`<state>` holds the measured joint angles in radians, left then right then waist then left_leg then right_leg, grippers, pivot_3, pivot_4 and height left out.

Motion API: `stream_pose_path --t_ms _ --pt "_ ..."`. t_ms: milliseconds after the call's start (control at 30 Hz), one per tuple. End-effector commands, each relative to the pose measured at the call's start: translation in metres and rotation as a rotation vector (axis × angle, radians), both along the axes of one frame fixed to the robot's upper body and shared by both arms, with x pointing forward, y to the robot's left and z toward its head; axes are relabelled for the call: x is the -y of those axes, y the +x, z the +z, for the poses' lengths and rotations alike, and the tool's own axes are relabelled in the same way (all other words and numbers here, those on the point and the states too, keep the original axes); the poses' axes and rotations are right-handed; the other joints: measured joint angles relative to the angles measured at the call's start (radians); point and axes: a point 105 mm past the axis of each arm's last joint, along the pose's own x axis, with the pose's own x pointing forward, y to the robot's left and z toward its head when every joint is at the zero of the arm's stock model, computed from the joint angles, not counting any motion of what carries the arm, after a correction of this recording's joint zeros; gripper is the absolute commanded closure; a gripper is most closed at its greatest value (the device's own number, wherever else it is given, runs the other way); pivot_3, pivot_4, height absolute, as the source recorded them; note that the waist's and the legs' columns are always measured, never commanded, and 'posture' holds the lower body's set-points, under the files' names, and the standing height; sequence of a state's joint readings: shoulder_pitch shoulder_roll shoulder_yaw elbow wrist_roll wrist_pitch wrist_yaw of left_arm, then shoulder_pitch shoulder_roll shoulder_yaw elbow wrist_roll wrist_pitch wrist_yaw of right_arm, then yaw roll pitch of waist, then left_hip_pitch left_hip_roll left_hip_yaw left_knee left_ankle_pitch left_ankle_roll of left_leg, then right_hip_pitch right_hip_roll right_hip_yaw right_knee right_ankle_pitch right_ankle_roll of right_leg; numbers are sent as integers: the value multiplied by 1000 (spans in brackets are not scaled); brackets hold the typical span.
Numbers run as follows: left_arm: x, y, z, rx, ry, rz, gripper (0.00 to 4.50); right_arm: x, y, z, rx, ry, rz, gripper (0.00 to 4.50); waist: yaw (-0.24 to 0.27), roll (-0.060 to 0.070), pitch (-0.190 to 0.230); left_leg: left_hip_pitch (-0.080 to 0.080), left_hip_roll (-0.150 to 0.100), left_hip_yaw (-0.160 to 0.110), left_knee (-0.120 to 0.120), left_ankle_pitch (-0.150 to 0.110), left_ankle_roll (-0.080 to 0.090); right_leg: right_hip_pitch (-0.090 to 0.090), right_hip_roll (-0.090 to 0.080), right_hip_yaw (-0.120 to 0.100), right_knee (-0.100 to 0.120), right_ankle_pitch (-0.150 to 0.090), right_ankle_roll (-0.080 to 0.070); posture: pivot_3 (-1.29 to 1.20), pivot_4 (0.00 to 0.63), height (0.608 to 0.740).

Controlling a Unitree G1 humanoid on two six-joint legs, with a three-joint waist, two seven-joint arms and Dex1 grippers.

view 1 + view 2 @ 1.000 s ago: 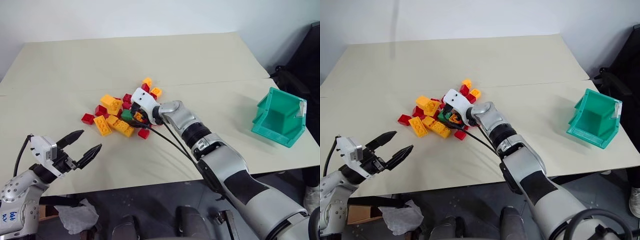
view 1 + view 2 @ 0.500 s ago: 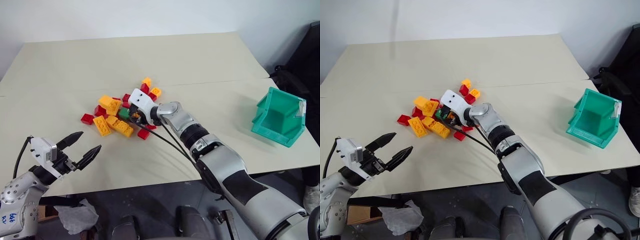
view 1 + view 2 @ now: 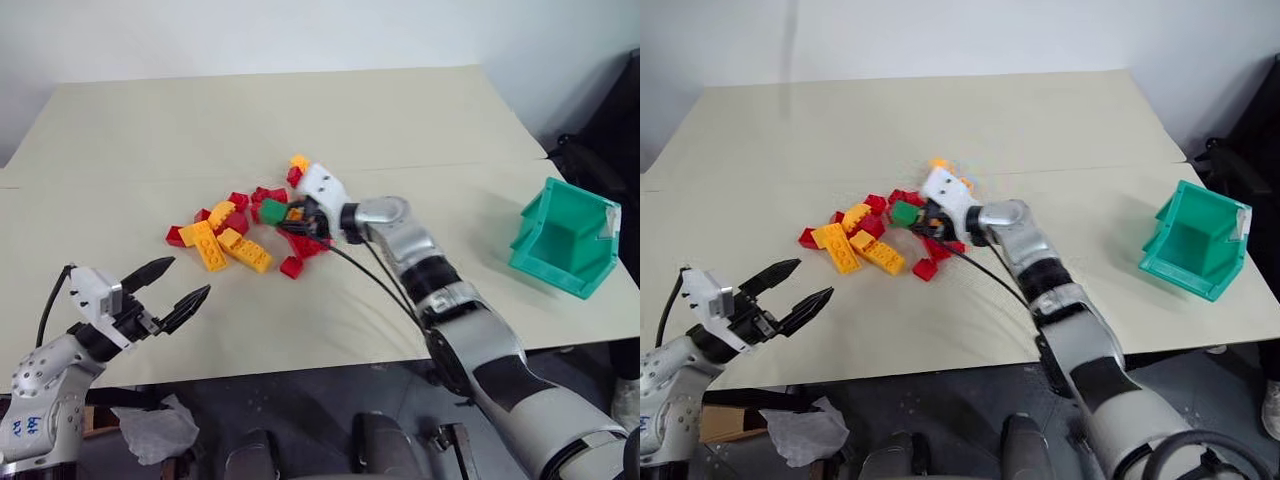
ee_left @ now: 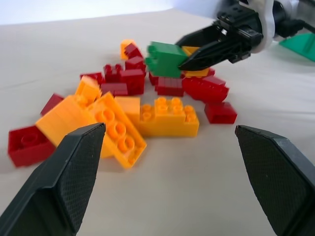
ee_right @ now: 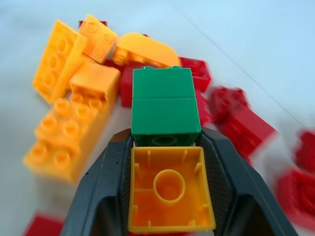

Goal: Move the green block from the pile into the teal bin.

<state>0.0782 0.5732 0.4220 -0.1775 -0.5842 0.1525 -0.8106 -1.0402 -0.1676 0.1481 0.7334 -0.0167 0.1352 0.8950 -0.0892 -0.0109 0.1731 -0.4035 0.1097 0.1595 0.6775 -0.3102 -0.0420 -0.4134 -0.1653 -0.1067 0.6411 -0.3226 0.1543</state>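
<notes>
I need to put down both the green block and the orange-yellow brick that sits behind it in my right gripper beside the pile, then take the green block alone (image 5: 165, 109).
The green block (image 5: 165, 105) hangs just above the pile (image 3: 235, 235) of red and orange-yellow bricks at mid-table. My right gripper (image 3: 285, 215) is shut on it at the fingertips. An orange-yellow brick (image 5: 170, 189) also sits between the same fingers, behind the green one. In the left wrist view the black fingers (image 4: 206, 46) hold the green block (image 4: 165, 59) clear of the bricks below. My left gripper (image 3: 183, 279) stands open near the table's front edge, well short of the pile. The teal bin (image 3: 565, 238) is at the table's right edge, its open side facing the pile.
A long orange-yellow brick (image 3: 245, 254) and a small red one (image 3: 291, 267) lie at the pile's near side. A seam (image 3: 120, 180) runs across the cream table. Bare tabletop lies between the pile and the bin. A dark chair (image 3: 600, 150) stands past the right edge.
My right gripper closed on the green block, lifted it off the pile and carried it to the right. Several bricks in the pile shifted. The left gripper stayed where it was.
</notes>
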Motion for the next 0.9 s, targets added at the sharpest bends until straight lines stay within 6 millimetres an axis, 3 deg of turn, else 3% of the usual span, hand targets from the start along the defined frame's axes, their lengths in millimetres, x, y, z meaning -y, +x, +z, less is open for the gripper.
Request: stream_pose_path --t_ms 33,133,267,467,567,900 --pt "0 0 2 8 11 -9 0 28 -7 14 39 30 -39 3016 6 0 0 0 0 0 -1 0 0 0 0 0 0 0 0 0 150 740" --pt "2 2 1 2 7 -23 0 58 -17 2 4 24 -99 3016 6 0 0 0 0 0 -1 0 0 0 0 0 -1 0 0 0 150 740" --pt "6 5 -1 -5 5 -48 0 69 -26 -12 -63 46 -129 3016 5 0 0 0 0 1 0 0 0 0 0 0 -1 0 0 0 150 740" --pt "11 11 1 -1 6 -75 0 75 -26 -30 -137 30 -171 1130 9 0 0 0 0 1 1 0 0 0 0 0 -1 0 0 0 150 740" --pt "9 11 1 -3 9 -75 0 79 -25 -21 -109 -11 -167 123 10 0 0 0 0 1 0 0 0 0 0 0 -1 0 0 0 150 740" --pt "12 11 -2 -7 0 -78 0 58 -16 -8 -140 -45 -154 21 7 0 0 0 0 1 0 0 0 0 0 0 -1 0 0 0 150 740"
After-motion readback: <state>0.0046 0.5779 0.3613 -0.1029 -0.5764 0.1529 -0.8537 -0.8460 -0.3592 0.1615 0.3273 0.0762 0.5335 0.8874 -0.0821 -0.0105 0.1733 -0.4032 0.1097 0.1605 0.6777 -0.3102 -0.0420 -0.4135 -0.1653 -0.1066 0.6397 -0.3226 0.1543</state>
